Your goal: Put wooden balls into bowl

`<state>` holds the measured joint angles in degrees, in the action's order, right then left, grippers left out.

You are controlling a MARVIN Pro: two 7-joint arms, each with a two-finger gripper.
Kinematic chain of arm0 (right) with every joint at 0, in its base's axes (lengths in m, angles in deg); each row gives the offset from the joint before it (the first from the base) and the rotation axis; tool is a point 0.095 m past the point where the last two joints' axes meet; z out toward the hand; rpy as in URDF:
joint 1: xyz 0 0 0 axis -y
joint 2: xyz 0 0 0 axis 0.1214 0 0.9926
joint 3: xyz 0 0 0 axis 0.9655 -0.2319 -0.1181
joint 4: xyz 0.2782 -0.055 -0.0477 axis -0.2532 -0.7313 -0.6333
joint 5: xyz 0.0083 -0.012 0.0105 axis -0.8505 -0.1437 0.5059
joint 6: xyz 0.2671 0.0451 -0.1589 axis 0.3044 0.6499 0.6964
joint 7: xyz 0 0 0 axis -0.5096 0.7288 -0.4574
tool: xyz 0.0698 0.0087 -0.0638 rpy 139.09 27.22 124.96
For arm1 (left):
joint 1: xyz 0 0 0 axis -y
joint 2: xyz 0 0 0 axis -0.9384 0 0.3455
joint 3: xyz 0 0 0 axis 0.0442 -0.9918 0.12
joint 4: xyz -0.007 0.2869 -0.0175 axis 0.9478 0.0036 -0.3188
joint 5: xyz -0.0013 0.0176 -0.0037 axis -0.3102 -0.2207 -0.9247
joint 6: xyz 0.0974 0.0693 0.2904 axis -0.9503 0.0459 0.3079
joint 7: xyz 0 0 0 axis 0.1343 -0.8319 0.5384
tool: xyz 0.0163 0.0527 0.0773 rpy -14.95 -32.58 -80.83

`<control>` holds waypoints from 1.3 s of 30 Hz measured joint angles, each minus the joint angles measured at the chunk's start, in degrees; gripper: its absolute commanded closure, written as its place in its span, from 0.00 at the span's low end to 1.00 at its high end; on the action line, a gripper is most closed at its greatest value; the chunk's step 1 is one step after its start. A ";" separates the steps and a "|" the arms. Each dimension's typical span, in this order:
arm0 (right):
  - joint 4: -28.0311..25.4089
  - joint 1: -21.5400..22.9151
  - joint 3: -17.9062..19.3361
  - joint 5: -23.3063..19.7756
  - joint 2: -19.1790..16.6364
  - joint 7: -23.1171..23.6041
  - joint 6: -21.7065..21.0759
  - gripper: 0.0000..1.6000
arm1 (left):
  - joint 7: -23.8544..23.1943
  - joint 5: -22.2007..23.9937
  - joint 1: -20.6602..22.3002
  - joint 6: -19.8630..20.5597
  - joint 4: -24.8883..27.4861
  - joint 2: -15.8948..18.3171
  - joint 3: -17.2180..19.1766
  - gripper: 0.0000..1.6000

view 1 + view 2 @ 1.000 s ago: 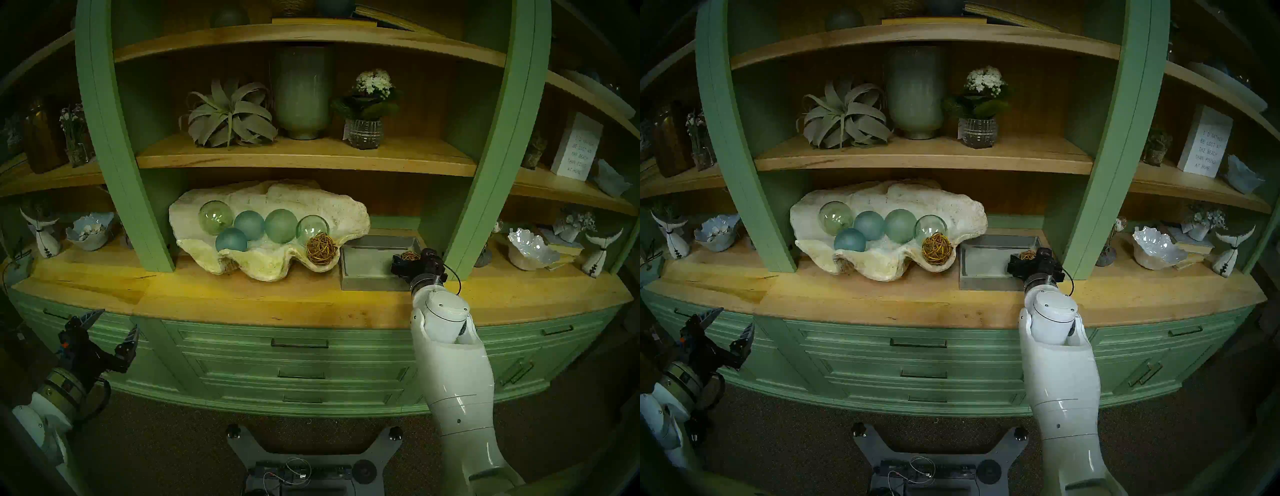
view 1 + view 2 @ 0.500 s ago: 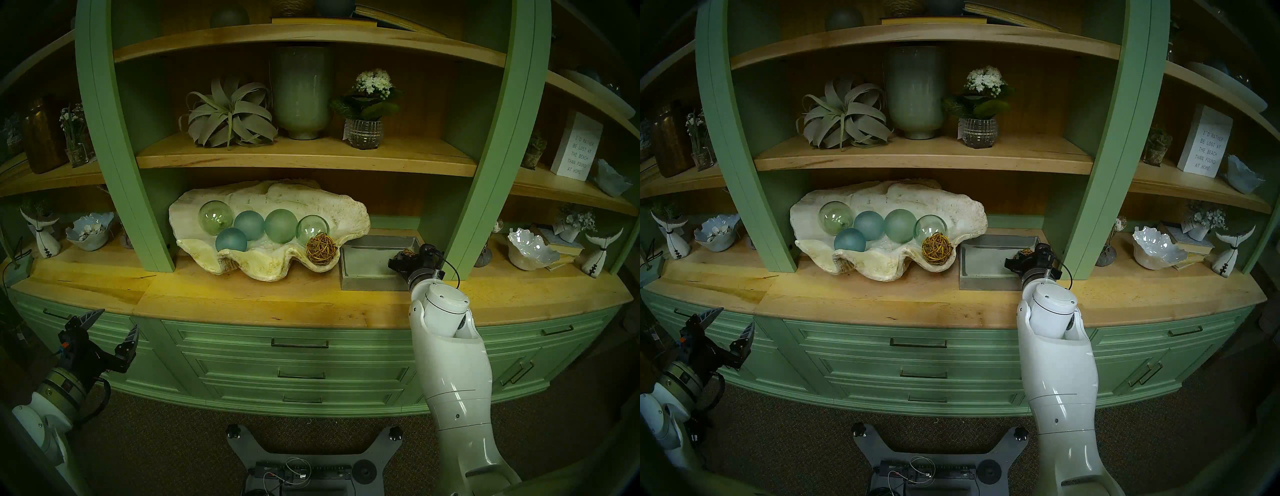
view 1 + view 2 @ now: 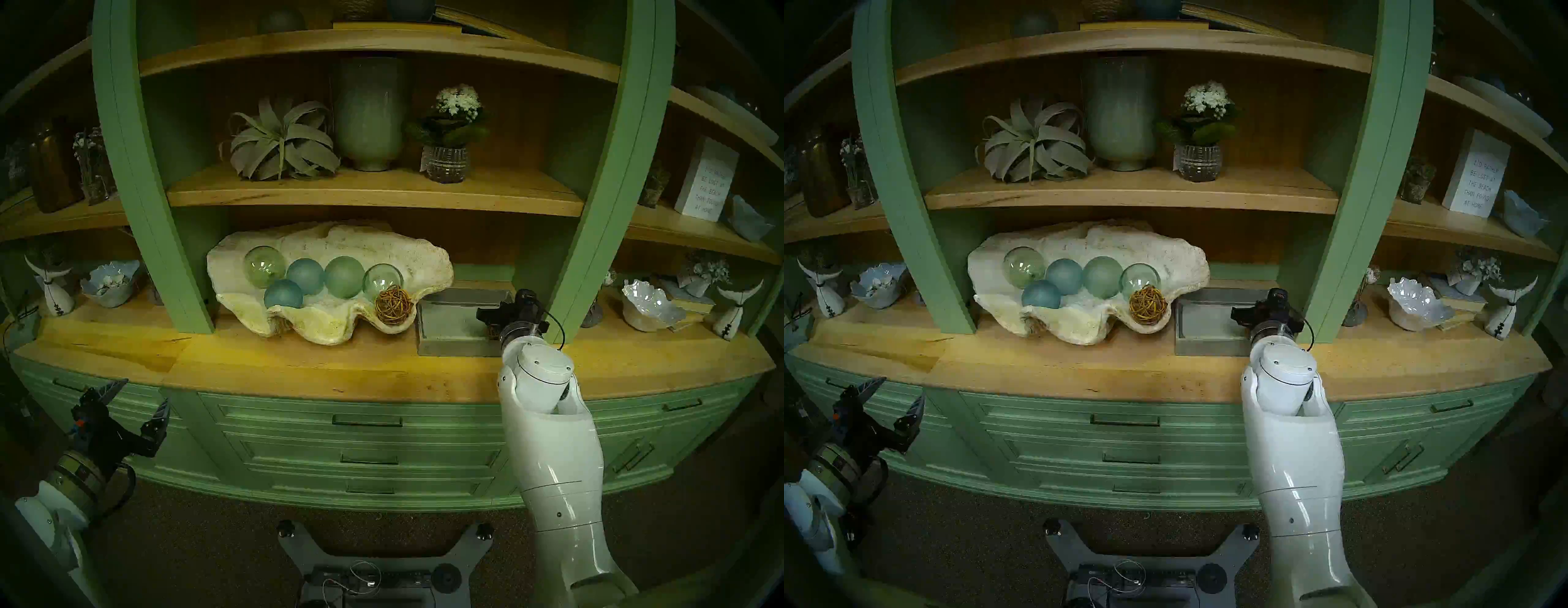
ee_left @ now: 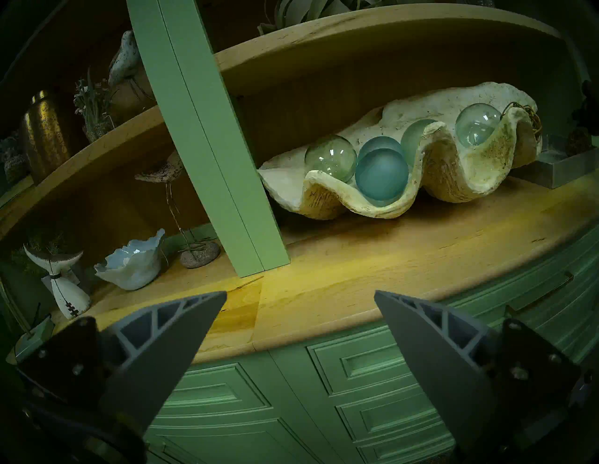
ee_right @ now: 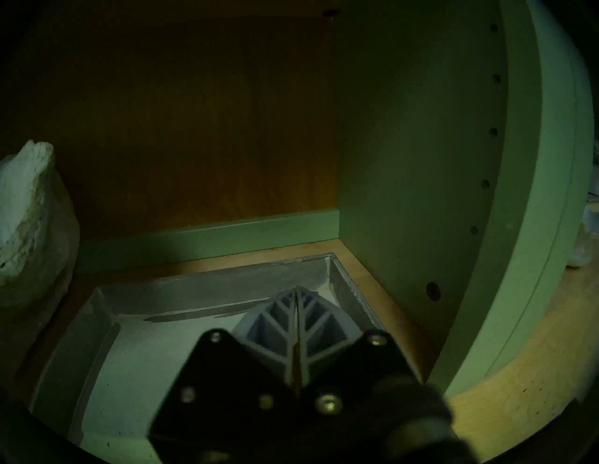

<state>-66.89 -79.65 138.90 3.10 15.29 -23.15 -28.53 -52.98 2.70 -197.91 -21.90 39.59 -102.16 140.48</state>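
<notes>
My right fingertips meet above the rattan ball in the grey tray; next I open wide and close around the ball's sides (image 4: pixel 579 142) before lifting it.
One woven rattan ball (image 3: pixel 394 305) lies in the right end of the big cream clam shell (image 3: pixel 322 329), against the glass spheres (image 3: pixel 343 276). My right gripper (image 3: pixel 494 316) hovers over the right side of the grey tray (image 3: pixel 445 329). In the right wrist view its fingers (image 5: pixel 275 320) are pressed together with a thin brown strand between them. The second rattan ball (image 3: pixel 493 331) shows just beneath the gripper and also in the left wrist view (image 4: pixel 578 144). My left gripper (image 3: pixel 142 392) is open and empty, low at the left in front of the drawers.
A green upright post (image 3: pixel 594 212) stands close on the right of my right gripper, and a shelf board (image 3: pixel 373 195) runs above the shell. Small white ruffled bowls (image 3: pixel 651 303) and figurines fill the side shelves. The wooden counter (image 3: pixel 297 365) runs in front.
My right gripper has risen and drawn back slightly over the tray. The second rattan ball, earlier seen beyond the gripper, now shows beneath it. The left arm has not moved.
</notes>
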 measured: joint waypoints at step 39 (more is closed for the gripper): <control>3.15 2.77 -0.10 -3.17 0.62 -0.37 -6.99 0.00 | -0.01 0.00 0.00 0.01 -0.01 0.00 0.00 0.00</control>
<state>-63.74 -76.88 138.80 -0.07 15.91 -23.52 -35.52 -52.99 2.70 -197.91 -21.90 39.59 -102.16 140.48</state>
